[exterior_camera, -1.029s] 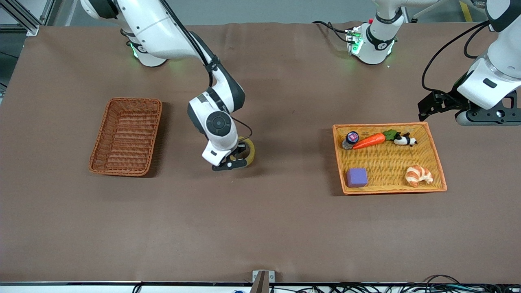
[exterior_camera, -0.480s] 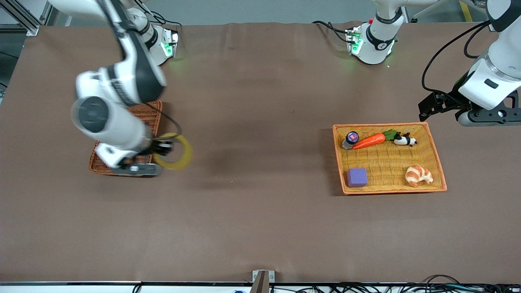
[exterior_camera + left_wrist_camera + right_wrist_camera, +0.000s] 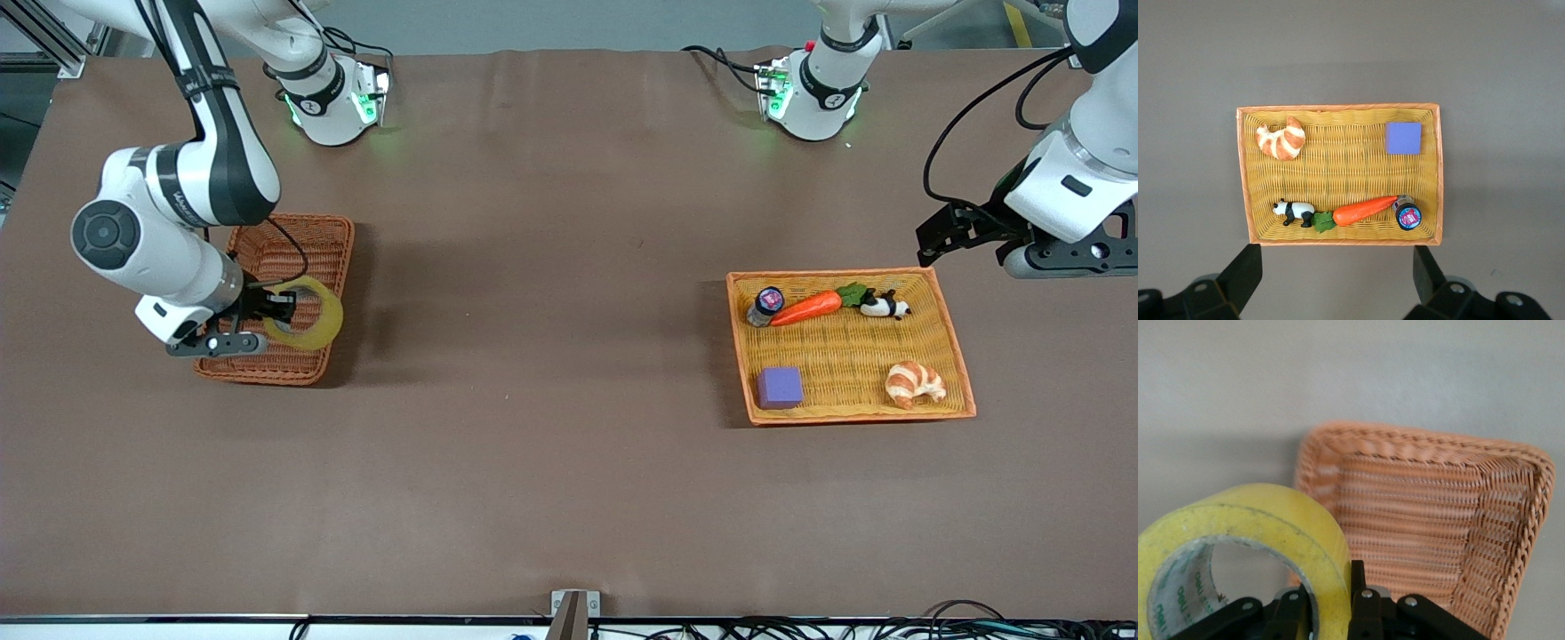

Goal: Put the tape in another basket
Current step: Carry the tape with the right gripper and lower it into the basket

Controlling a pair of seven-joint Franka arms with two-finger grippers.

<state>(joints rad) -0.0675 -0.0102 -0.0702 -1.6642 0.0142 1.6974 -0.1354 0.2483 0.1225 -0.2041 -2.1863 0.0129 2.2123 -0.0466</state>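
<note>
The tape, now held in the air over the basket, will be let go by my right gripper on the middle of the reddish-brown basket's bottom point(image 3: 277, 303) point(image 3: 1398, 570).
My right gripper point(image 3: 277, 313) is shut on the tape point(image 3: 318, 311), a yellowish ring, one finger inside the hole and one outside the wall. It holds the roll in the air over the part of the reddish-brown woven basket point(image 3: 293, 238) nearest the front camera. In the right wrist view the tape point(image 3: 1265, 527) fills the foreground between the fingers point(image 3: 1359, 587), with the basket point(image 3: 1438, 513) below. My left gripper point(image 3: 965, 233) waits open and empty above the table beside the light-orange tray point(image 3: 956, 356); its wrist view shows the tray point(image 3: 1338, 167) between the spread fingers point(image 3: 1245, 273).
The light-orange tray holds a croissant point(image 3: 914, 383), a purple block point(image 3: 780, 388), a carrot point(image 3: 809, 307), a small panda figure point(image 3: 885, 307) and a small jar point(image 3: 766, 305). Bare brown table point(image 3: 551, 356) lies between basket and tray.
My right arm has swung the tape from the table's middle toward its own end, and it now hangs over the reddish-brown basket. The left arm has not moved.
</note>
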